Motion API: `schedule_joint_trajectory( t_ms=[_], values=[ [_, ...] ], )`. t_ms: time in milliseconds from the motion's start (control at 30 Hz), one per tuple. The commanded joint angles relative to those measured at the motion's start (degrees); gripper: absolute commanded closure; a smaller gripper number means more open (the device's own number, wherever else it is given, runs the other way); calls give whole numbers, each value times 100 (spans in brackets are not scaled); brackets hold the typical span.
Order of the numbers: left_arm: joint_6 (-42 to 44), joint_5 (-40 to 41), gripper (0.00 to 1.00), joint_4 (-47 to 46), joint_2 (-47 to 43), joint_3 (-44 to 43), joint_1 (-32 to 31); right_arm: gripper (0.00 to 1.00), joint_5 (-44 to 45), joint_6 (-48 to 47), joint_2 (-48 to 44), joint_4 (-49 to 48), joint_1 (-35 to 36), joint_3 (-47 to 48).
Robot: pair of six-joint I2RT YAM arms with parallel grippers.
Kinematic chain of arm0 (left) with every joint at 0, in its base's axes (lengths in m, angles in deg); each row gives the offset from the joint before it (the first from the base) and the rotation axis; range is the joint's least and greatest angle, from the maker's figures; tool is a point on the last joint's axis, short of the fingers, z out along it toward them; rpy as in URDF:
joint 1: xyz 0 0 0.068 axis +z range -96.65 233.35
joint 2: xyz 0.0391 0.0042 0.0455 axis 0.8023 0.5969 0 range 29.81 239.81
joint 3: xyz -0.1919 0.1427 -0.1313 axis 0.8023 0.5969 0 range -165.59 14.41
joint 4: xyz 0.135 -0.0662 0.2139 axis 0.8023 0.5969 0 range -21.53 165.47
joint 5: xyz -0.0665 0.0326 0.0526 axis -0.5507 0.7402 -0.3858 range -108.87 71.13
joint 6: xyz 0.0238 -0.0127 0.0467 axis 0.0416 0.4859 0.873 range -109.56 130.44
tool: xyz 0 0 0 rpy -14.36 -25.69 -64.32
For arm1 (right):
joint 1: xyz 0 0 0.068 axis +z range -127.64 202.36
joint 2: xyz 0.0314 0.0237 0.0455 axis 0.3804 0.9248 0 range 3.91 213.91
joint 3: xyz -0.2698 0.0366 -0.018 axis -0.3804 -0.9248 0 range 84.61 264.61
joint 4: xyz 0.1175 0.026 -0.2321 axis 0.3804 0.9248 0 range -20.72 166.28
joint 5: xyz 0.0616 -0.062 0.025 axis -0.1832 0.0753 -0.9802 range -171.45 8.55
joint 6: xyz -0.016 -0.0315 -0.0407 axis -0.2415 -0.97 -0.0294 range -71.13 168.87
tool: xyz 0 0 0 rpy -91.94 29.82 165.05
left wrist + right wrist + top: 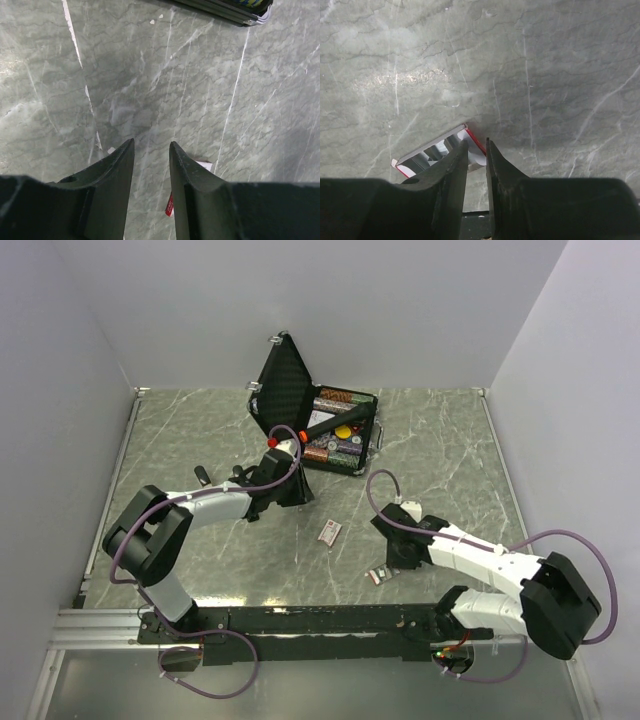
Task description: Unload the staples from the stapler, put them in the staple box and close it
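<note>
The tray lies at a slant under the robot's right gripper, so that gripper should turn the tray straight and pinch its end (475, 140) before the left gripper brings the box.
A long slim black thing (335, 421), which looks like a flashlight, lies across the open black case (290, 375) at the back. My left gripper (298, 498) hangs low over the table in front of the case. In the left wrist view (151, 143) its jaws are apart and empty. A small white and red box (332, 531) lies just beside it, partly under one finger (170, 206). My right gripper (395, 562) is narrowly open and empty (476, 141), over an open white and red tray (430, 143). The tray holds silvery-grey strips like staples (441, 146).
The case holds rows of coloured chips (340, 445). Two small black items (203, 475) lie on the marble table behind the left forearm. White walls close the table at the back and sides. The arms' black base rail (330, 620) runs along the near edge.
</note>
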Motion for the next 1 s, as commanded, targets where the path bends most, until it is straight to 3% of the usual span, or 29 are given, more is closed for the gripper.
schedule_joint_trajectory(
  t_ms=[0,167,633,900,967],
  values=[
    [-84,-86,61,-235,61,-178,-38,73,-121,0,77,-177,-32,66],
    [-84,-104,61,-227,87,-187,-56,76,-306,-35,165,-326,-32,5],
    [30,-235,61,-121,385,-450,-117,99,-367,-52,113,-353,-23,-57],
    [197,-350,62,11,562,-495,-319,100,-411,-43,95,-432,-23,-109],
    [188,-323,62,-7,535,-398,-346,96,-446,-35,113,-467,-23,-136]
  ],
)
